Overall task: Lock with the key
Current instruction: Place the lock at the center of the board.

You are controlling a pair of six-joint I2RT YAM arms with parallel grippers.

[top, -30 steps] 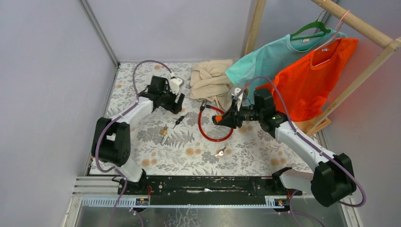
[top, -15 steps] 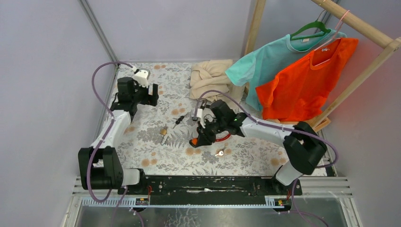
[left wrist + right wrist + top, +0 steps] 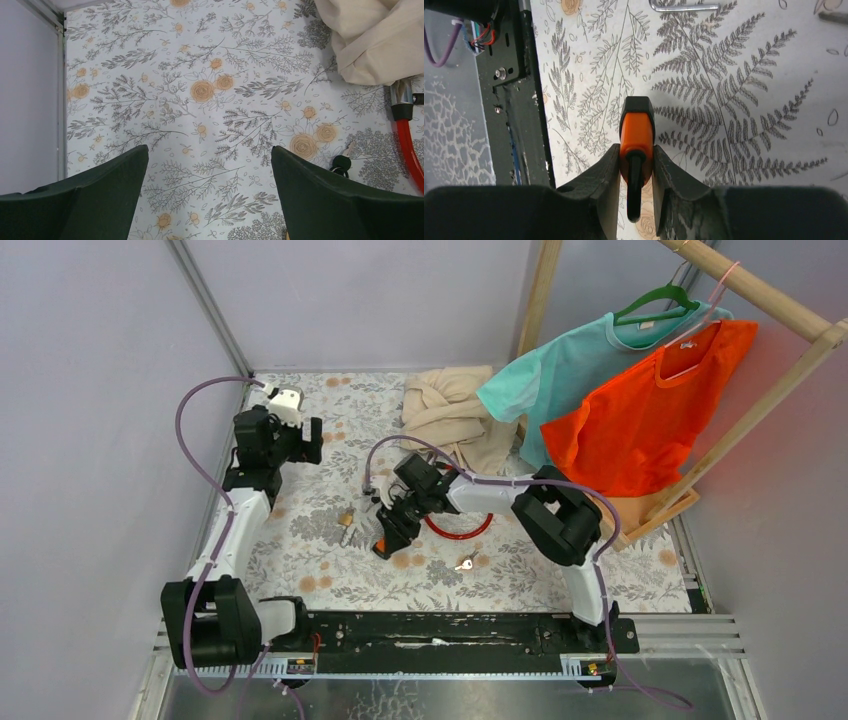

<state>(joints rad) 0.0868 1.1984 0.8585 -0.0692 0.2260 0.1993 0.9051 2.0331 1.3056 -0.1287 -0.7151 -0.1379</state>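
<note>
The robot's right gripper pinches the orange lock across its flat sides near the shackle, so it should lay the lock flat and take the lock's black end (image 3: 637,106) by its sides.
My right gripper (image 3: 385,540) is shut on the orange and black padlock and holds it low over the floral mat. The fingers (image 3: 606,170) clamp it from both sides. My left gripper (image 3: 300,440) is open and empty at the far left of the mat, its fingers (image 3: 320,185) wide apart. A black-headed key (image 3: 341,162) lies by its right finger. The cable's metal end (image 3: 401,92) and red cable (image 3: 407,145) lie at the right of the left wrist view. A silver key (image 3: 465,563) lies on the mat.
A small brass padlock (image 3: 346,520) lies left of the right gripper; a silver wire shape (image 3: 684,6) shows in the right wrist view. Beige cloth (image 3: 445,405) lies at the back. Teal and orange shirts (image 3: 640,410) hang at right. The black rail (image 3: 440,630) runs along the near edge.
My right arm has swung left and towards the near edge, carrying the orange padlock. My left arm has pulled back to the far left of the mat.
</note>
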